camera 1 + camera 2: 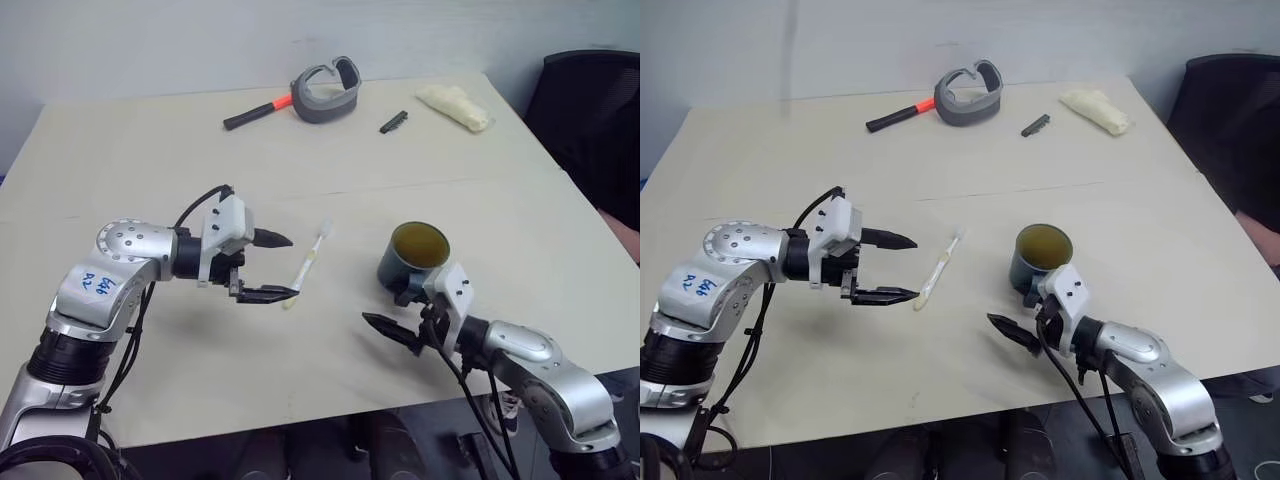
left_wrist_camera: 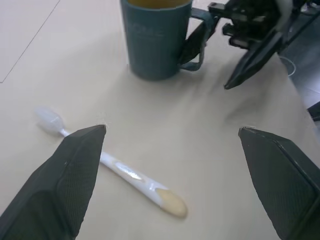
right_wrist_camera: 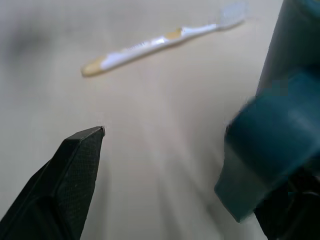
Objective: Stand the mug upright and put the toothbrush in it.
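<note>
Next, my left gripper closes on the middle of the toothbrush (image 1: 310, 259) (image 2: 106, 158), since its yellowish handle end should stay free so that it can go into the mug.
The teal-blue mug (image 1: 413, 258) stands upright on the table, yellow inside showing, its handle turned toward my right arm. The toothbrush (image 1: 308, 265) lies flat to the left of the mug, bristle end pointing away from me. My left gripper (image 1: 292, 267) hovers open just left of the toothbrush handle, one finger on each side of its yellowish end (image 2: 170, 204). My right gripper (image 1: 388, 308) is open in front of the mug. One finger sits close by the mug's handle (image 3: 270, 145) and the other points out to the left over bare table.
At the far side of the table lie a black-and-orange hammer (image 1: 255, 112), a grey curved band (image 1: 325, 92), a small black stick (image 1: 393, 122) and a pale lumpy object (image 1: 455, 105). A dark chair (image 1: 590, 100) stands past the table's right edge.
</note>
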Robot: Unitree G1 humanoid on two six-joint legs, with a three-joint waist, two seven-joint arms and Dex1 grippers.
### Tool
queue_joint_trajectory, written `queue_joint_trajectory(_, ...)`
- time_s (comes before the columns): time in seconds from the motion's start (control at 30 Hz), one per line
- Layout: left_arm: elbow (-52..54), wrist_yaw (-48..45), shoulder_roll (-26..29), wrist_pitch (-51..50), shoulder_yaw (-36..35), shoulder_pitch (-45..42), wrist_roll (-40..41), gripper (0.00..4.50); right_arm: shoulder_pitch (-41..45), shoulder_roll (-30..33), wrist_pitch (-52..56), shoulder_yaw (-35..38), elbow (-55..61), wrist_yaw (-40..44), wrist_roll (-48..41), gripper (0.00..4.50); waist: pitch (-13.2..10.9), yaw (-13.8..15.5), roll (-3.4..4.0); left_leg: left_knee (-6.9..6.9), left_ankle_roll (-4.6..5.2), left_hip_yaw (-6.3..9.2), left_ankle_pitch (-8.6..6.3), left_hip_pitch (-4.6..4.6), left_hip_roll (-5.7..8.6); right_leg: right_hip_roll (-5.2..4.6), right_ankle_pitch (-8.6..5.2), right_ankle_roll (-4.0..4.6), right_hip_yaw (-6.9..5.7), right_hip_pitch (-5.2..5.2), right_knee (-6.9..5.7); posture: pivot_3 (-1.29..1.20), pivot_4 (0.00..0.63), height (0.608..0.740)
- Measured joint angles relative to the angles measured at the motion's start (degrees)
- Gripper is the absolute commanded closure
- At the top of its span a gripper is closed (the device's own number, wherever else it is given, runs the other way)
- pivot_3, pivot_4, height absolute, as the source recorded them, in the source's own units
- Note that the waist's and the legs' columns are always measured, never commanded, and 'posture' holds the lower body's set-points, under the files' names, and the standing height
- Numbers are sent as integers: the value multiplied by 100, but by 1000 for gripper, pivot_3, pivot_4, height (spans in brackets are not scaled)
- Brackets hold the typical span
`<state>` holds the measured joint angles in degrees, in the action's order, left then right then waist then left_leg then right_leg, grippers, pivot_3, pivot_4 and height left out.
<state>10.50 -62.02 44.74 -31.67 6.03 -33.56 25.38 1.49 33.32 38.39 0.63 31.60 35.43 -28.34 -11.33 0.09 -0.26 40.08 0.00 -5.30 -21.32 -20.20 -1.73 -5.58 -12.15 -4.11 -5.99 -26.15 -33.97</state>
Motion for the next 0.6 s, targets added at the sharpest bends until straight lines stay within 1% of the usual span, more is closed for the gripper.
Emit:
queue_joint_trajectory(0.13, -64, -51, -123, 133, 105, -53, -109, 0, -1, 45, 40, 152, 66, -250, 148, 443, 0, -10, -2, 2, 0, -1, 1, 3, -1, 0, 0, 0, 2, 1, -3, 0, 150, 740)
queue_joint_trajectory(0.2, -190, -82, -162, 187, 137, -107, -132, 0, 112, -57, 10, 110, 19, -334, 239, 443, 0, -11, -3, 3, 0, -1, 2, 4, -1, 0, 0, 1, 3, 1, -2, 0, 150, 740)
queue_joint_trajectory(0.27, -253, -105, -201, 227, 153, -163, -166, 0, 302, -264, -16, 9, -115, -425, 268, 85, 1, -18, -4, 3, -1, -1, 5, 5, -1, 1, 2, 4, 4, 1, -3, 0, 150, 740)
queue_joint_trajectory(0.3, -254, -135, -223, 264, 171, -198, -189, 0, 459, -403, 11, -82, -222, -494, 271, 12, 1, -17, -4, 3, -1, -1, 6, 5, -1, 1, 3, 5, 4, 0, -6, 0, 150, 740)
queue_joint_trajectory(0.37, -253, -150, -238, 291, 179, -209, -201, 0, 540, -416, 48, -127, -272, -518, 279, 12, 1, -11, -4, 2, -1, 0, 6, 3, -1, 0, 3, 5, 3, 0, -8, 0, 150, 740)
queue_joint_trajectory(0.43, -251, -181, -236, 283, 183, -208, -229, 0, 533, -273, 97, -154, -250, -505, 317, 12, 1, 1, -4, 2, 1, 1, 5, -1, -1, 0, 3, 4, 1, -1, -3, 0, 150, 740)
queue_joint_trajectory(0.5, -246, -169, -193, 231, 194, -211, -320, 0, 414, 35, 208, -86, -131, -471, 340, 12, 1, 32, -4, 2, 9, 1, 1, -5, 1, -2, 5, 1, -1, 0, 6, 0, 150, 740)
queue_joint_trajectory(0.6, -282, 66, -189, 8, 248, -254, -552, 0, 101, 485, 314, 279, 154, -325, 313, 12, 1, 87, -4, 2, 16, -2, -3, -6, 2, -1, 8, -5, 0, 0, 15, 0, 150, 740)
